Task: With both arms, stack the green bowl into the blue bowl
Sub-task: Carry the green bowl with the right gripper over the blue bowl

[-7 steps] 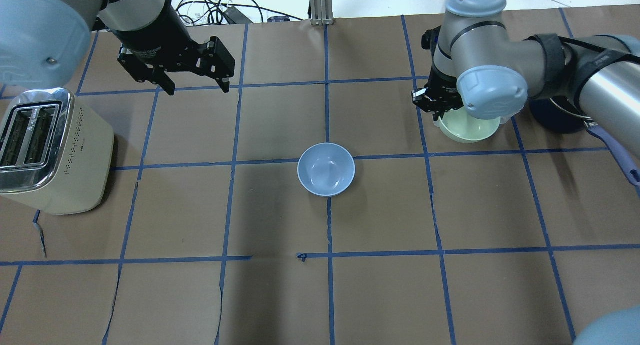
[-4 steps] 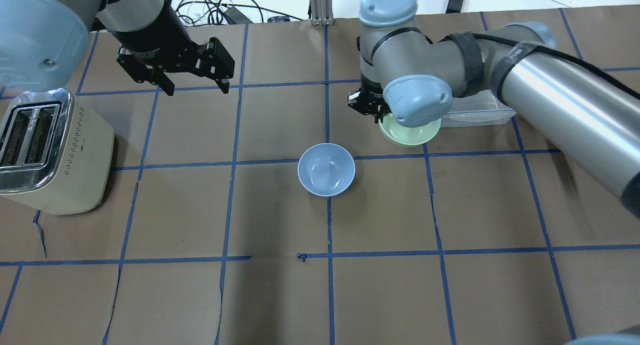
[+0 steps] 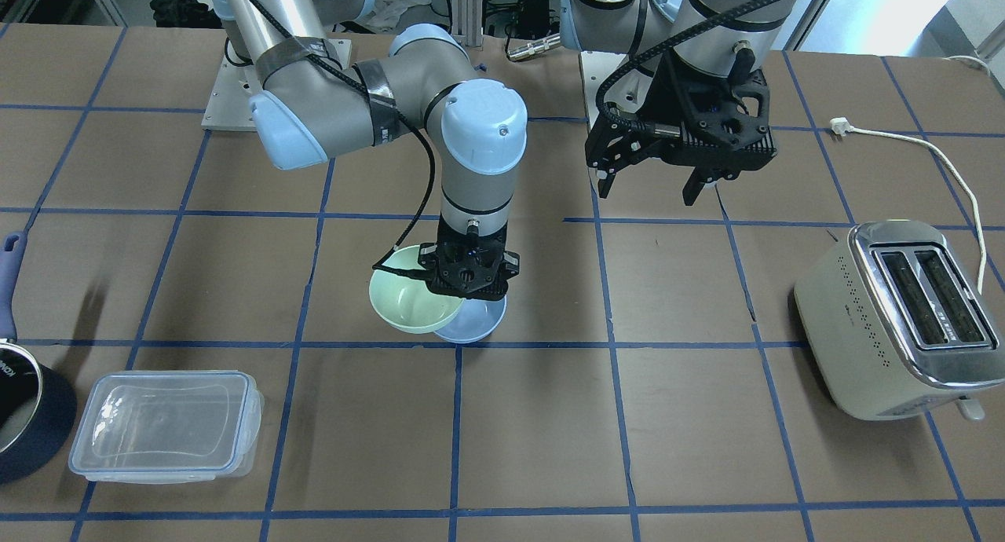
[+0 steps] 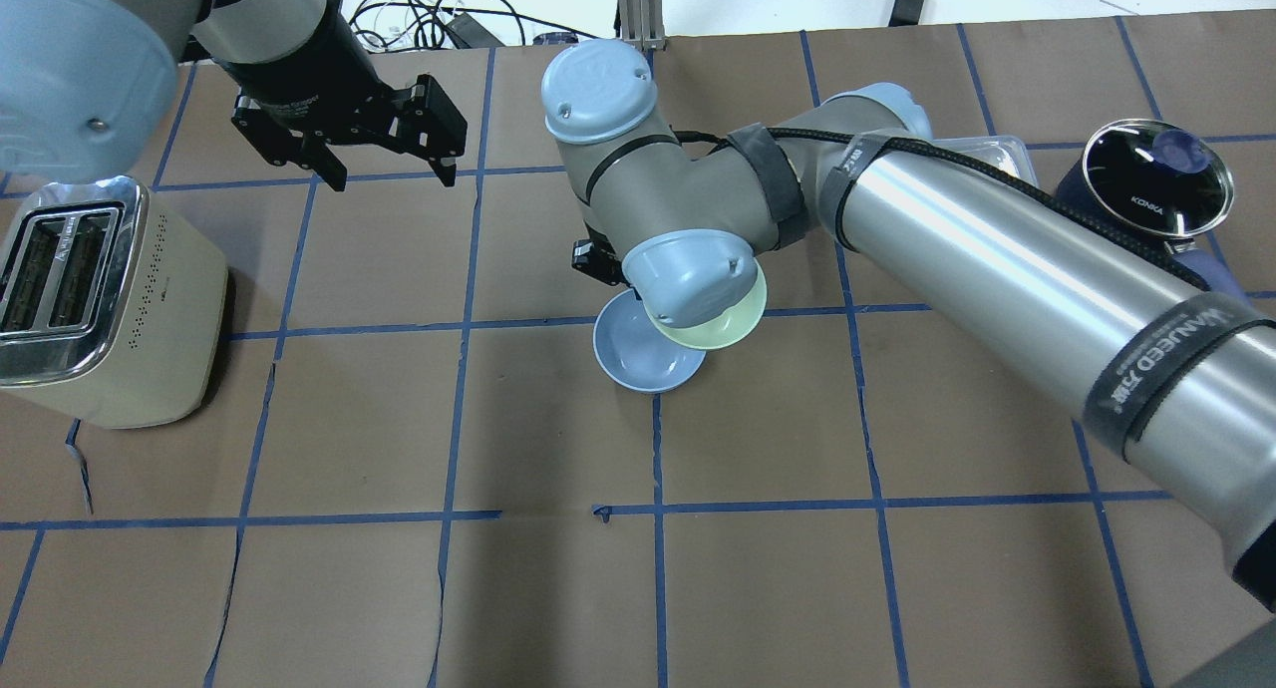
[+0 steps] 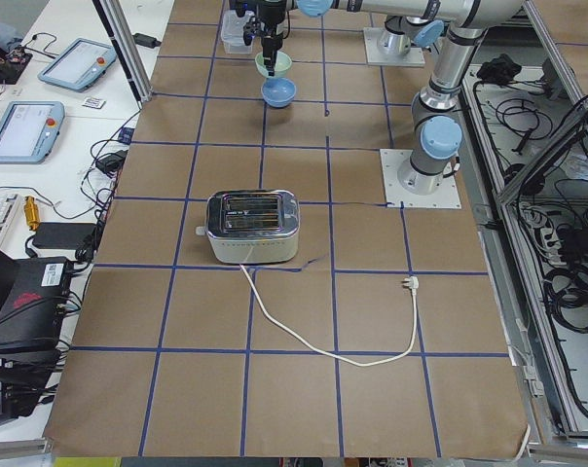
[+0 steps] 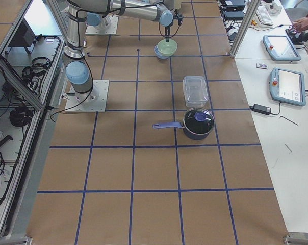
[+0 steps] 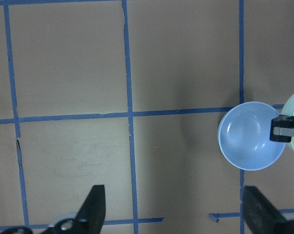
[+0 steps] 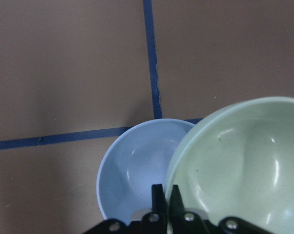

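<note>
My right gripper is going to let go of the green bowl inside the blue bowl [image 3: 461,303] [image 8: 154,173], over the tape crossing near the middle of the table. The green bowl now hangs just above the table.
The pale blue bowl [image 4: 626,354] stands upright near the table's middle; it also shows in the front view [image 3: 479,327] and the left wrist view [image 7: 249,137]. My right gripper [image 3: 465,292] is shut on the rim of the mint-green bowl [image 3: 410,306], which it holds just above the table, overlapping the blue bowl's edge. In the right wrist view the green bowl [image 8: 239,161] covers part of the blue bowl [image 8: 132,170]. In the overhead view my right wrist hides most of the green bowl [image 4: 736,327]. My left gripper [image 4: 387,177] is open and empty, high over the far left.
A cream toaster [image 4: 100,299] stands at the left edge, its cord [image 3: 926,145] trailing behind it. A clear blue-rimmed container [image 3: 165,424] and a dark lidded pot [image 4: 1146,179] sit on the right side. My right forearm spans the right half.
My right arm has swung left with the green bowl, from the right side to over the blue bowl's edge. The left arm and the blue bowl have not moved.
</note>
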### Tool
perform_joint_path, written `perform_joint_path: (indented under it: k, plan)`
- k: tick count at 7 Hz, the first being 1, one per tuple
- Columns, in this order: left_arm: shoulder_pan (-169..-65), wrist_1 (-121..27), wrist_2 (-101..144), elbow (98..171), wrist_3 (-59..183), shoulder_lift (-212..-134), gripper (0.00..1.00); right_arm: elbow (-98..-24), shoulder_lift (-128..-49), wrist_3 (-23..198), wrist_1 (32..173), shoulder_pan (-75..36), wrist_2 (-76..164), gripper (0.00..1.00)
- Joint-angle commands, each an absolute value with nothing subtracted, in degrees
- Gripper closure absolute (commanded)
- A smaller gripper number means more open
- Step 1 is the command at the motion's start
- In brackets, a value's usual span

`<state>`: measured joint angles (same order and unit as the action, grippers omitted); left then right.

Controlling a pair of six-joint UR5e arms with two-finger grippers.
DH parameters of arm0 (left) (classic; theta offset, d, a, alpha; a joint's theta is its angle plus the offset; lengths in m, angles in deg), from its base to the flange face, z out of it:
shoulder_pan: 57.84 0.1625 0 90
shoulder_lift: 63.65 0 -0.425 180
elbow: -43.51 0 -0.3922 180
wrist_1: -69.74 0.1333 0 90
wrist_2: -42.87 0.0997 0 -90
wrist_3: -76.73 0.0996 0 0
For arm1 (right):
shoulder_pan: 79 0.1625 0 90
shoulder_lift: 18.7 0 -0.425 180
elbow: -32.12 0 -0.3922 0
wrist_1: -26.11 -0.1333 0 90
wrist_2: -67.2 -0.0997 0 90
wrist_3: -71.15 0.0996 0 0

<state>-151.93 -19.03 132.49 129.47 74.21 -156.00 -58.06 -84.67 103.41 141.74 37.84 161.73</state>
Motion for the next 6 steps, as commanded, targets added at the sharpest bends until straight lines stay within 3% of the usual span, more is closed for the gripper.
perform_joint_path:
  k: [1, 6]
  plan:
    - [-152.0, -19.0, 132.4, 129.5, 74.2, -155.9, 0.00, -58.0, -83.8, 104.8, 143.4, 39.0, 161.7, 1.00]
    - [-151.8, -19.1, 132.5, 129.5, 74.2, -155.9, 0.00, -56.4, -82.0, 104.8, 144.3, 41.2, 161.0, 1.00]
